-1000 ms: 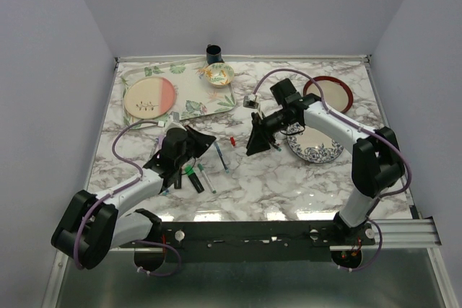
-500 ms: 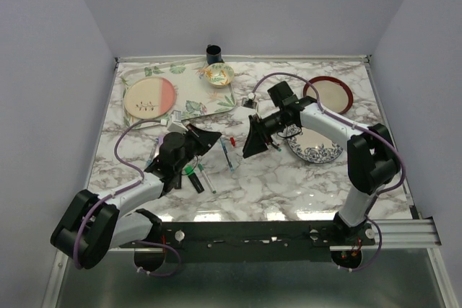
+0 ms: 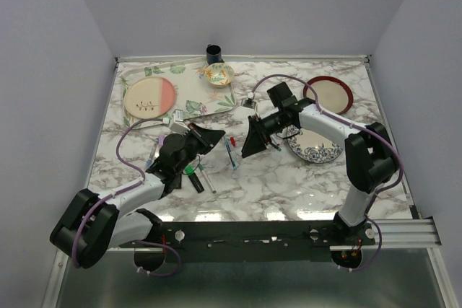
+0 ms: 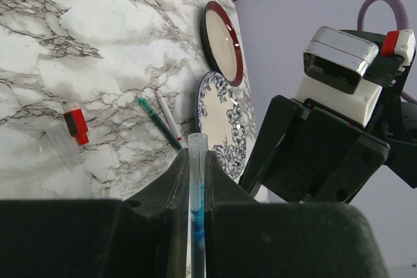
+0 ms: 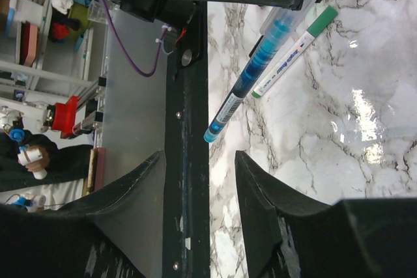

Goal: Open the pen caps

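Note:
My right gripper needs to clamp the blue pen's lower end, which hangs free, before my left gripper opens and takes hold again of the clear cap (image 4: 198, 151) to pull.
My left gripper (image 3: 215, 135) is shut on a thin blue pen (image 3: 230, 155) and holds it above the table. In the left wrist view the pen (image 4: 197, 187) stands between the jaws, its clear cap end (image 4: 197, 142) poking past them. My right gripper (image 3: 247, 147) is open and empty, just right of the pen. In the right wrist view (image 5: 199, 161) the pen's blue end (image 5: 210, 135) hangs just ahead of the open jaws. A loose red cap (image 4: 76, 124) lies on the marble. A white pen with a green cap (image 5: 322, 21) lies beside the blue pen.
Black highlighters and a green cap (image 3: 190, 171) lie under my left arm. A green pen (image 4: 156, 120) and a red-tipped pen (image 4: 168, 114) lie by the blue-patterned plate (image 3: 317, 151). A red-rimmed plate (image 3: 329, 93), a pink plate (image 3: 149, 98), a small bowl (image 3: 219, 73) and a dark cup (image 3: 214, 53) stand at the back.
My left gripper has carried the blue pen to the right, toward my right gripper. My right gripper has shifted slightly left and stays open.

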`<state>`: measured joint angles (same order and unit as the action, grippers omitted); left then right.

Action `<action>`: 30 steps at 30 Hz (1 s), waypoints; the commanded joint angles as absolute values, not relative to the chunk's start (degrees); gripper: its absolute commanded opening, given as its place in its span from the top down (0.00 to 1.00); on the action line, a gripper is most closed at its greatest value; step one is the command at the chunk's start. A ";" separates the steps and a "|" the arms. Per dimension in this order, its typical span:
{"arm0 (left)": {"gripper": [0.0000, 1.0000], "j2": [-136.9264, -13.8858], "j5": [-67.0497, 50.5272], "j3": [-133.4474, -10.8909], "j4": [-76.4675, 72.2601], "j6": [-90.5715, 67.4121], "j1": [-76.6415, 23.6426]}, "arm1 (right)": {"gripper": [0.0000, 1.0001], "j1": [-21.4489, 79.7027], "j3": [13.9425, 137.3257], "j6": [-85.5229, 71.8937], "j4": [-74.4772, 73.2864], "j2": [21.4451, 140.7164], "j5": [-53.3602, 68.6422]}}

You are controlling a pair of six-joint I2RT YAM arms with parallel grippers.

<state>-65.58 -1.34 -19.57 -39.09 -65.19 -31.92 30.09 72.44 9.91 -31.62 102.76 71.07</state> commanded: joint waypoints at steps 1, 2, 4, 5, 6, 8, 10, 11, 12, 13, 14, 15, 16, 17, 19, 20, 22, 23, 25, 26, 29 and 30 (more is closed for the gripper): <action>1.00 -65.92 -1.50 -18.98 -41.57 -63.46 -32.61 | 0.45 30.94 72.25 9.23 -30.94 104.41 72.95; 1.00 -66.27 -1.49 -19.16 -41.66 -63.46 -32.69 | 0.45 30.85 72.25 9.23 -30.85 104.59 73.12; 1.00 -66.44 -1.50 -19.16 -42.10 -63.54 -32.87 | 0.45 31.11 72.33 9.14 -30.94 104.59 73.04; 1.00 -66.71 -1.58 -19.33 -42.27 -63.54 -33.31 | 0.44 31.11 72.25 8.88 -30.76 104.59 73.12; 1.00 -66.88 -1.50 -19.34 -42.54 -63.54 -33.40 | 0.44 31.20 72.25 8.70 -30.59 104.68 73.04; 1.00 -67.32 -1.23 -19.60 -42.80 -63.63 -33.84 | 0.45 31.38 71.98 7.65 -29.71 104.76 72.78; 1.00 -67.50 -0.53 -19.77 -43.15 -63.72 -34.45 | 0.45 31.46 71.72 6.86 -29.10 104.94 72.34; 1.00 -67.85 -0.44 -20.12 -43.33 -63.81 -34.71 | 0.45 31.73 71.54 5.90 -28.31 104.94 72.25; 1.00 -68.03 -0.44 -20.30 -43.42 -63.90 -35.41 | 0.45 31.82 71.46 5.28 -27.78 105.03 71.64; 1.00 -68.20 1.13 -20.56 -43.68 -63.98 -35.77 | 0.45 31.90 71.37 4.66 -27.25 105.03 71.11; 1.00 -68.64 1.58 -20.91 -43.68 -63.98 -36.12 | 0.45 32.17 71.19 3.70 -26.38 105.03 70.67; 1.00 -68.82 2.02 -21.09 -43.94 -64.16 -36.56 | 0.45 32.25 70.93 3.17 -25.85 105.03 70.14; 1.00 -68.99 2.89 -21.27 -44.21 -64.25 -37.26 | 0.45 32.26 70.75 2.56 -25.23 105.12 68.92; 1.00 -69.34 3.34 -21.44 -44.30 -64.34 -37.70 | 0.45 32.43 70.58 1.59 -24.27 105.12 68.38; 1.00 -69.61 4.21 -21.62 -44.73 -64.60 -38.58 | 0.45 32.52 70.31 0.62 -23.47 105.12 66.28; 1.00 -69.78 5.09 -21.80 -44.82 -64.69 -38.93 | 0.45 32.43 70.14 0.18 -22.60 105.12 65.75; 1.00 -69.87 6.15 -21.80 -45.00 -65.04 -39.46 | 0.45 32.43 69.70 -1.48 -21.98 105.29 65.04; 1.00 -69.87 7.37 -21.80 -44.83 -65.13 -39.90 | 0.45 32.52 69.61 -2.19 -21.45 105.47 65.04; 1.00 -69.79 8.61 -21.80 -44.39 -65.30 -40.34 | 0.46 32.78 69.52 -2.55 -21.18 105.73 65.48; 1.00 -69.52 9.57 -21.80 -43.86 -65.74 -40.69 | 0.46 32.96 69.52 -2.81 -21.09 106.08 65.57; 1.00 -68.74 13.00 -21.01 -42.89 -66.88 -41.13 | 0.48 33.92 69.61 -3.08 -21.09 106.35 65.74; 1.00 -68.38 14.49 -20.74 -42.54 -67.06 -41.31 | 0.49 34.10 69.70 -3.08 -21.18 106.43 65.74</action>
<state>-69.49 6.79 -20.25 -42.65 -65.71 -40.42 32.42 70.39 -1.45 -22.90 105.16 66.61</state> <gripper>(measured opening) 0.166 0.527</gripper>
